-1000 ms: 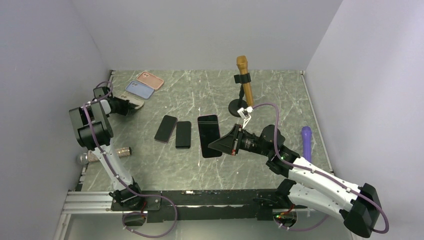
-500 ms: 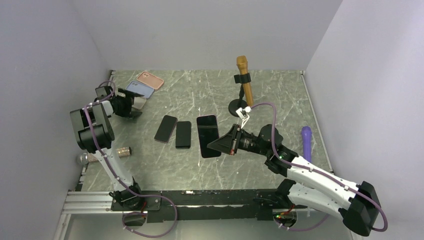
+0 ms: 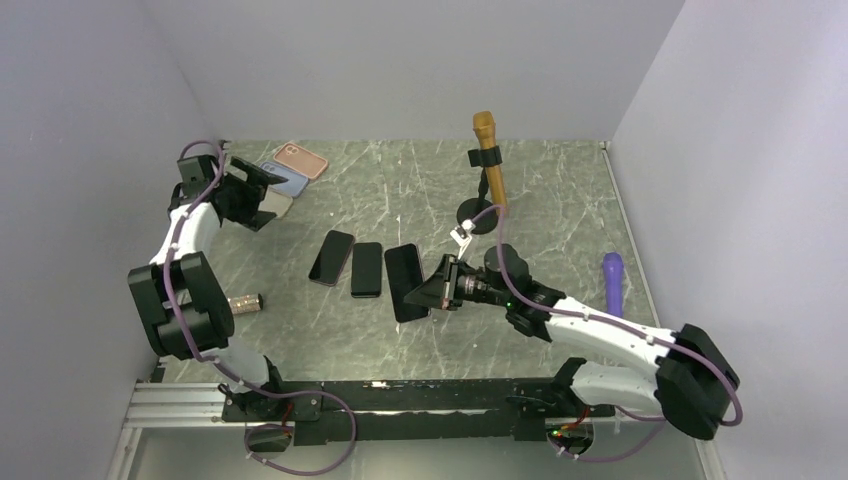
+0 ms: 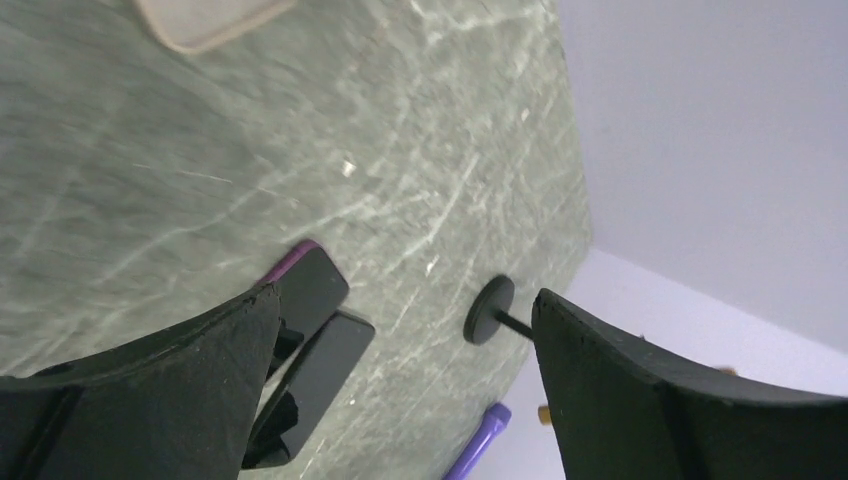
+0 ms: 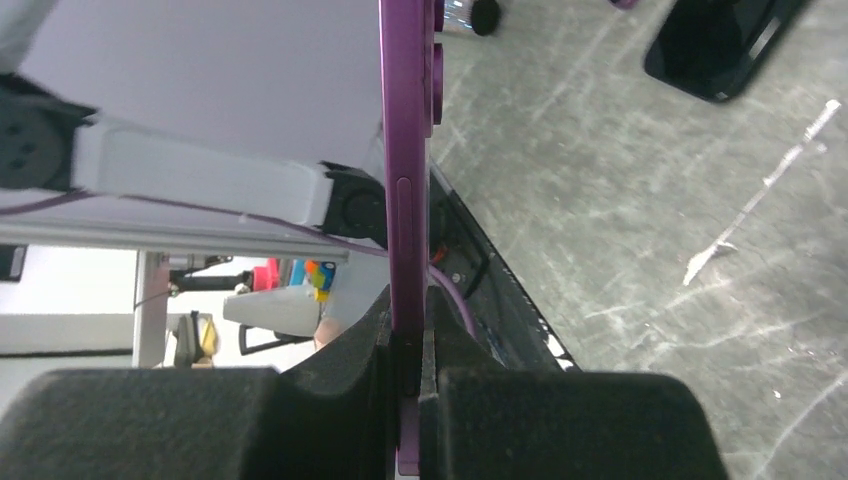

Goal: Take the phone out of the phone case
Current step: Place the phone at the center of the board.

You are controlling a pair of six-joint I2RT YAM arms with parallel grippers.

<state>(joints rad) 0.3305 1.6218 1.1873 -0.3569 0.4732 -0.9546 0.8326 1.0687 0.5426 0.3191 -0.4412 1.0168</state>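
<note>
The purple phone, now held well above the table, will be released flat, snug point(image 3: 388, 272) beside the nearest dark phone on the table, by my right gripper.
My right gripper point(image 3: 437, 290) is shut on the purple phone point(image 3: 403, 283), holding it by one edge well above the table beside two other dark phones point(image 3: 331, 257) point(image 3: 367, 269). Seen from the right wrist, the phone point(image 5: 405, 180) stands edge-on, clamped between the jaws of the right gripper point(image 5: 405, 345). The beige phone case point(image 3: 279, 205) lies at the back left, next to a blue case point(image 3: 290, 182) and a pink case point(image 3: 303, 160). My left gripper point(image 3: 266, 198) hovers over it, open and empty. From the left wrist, that gripper point(image 4: 405, 300) gapes wide, with the beige case point(image 4: 210, 15) at the top edge.
A gold microphone point(image 3: 487, 150) stands on a black round-based stand point(image 3: 478, 215) at the back centre. A purple microphone point(image 3: 611, 278) lies at the right, a silver one point(image 3: 243, 302) at the left near the left arm. Walls close in on three sides.
My left gripper has opened, let go of the beige case and lifted up above it. My right gripper has carried the phone leftward and lower, next to the other two phones.
</note>
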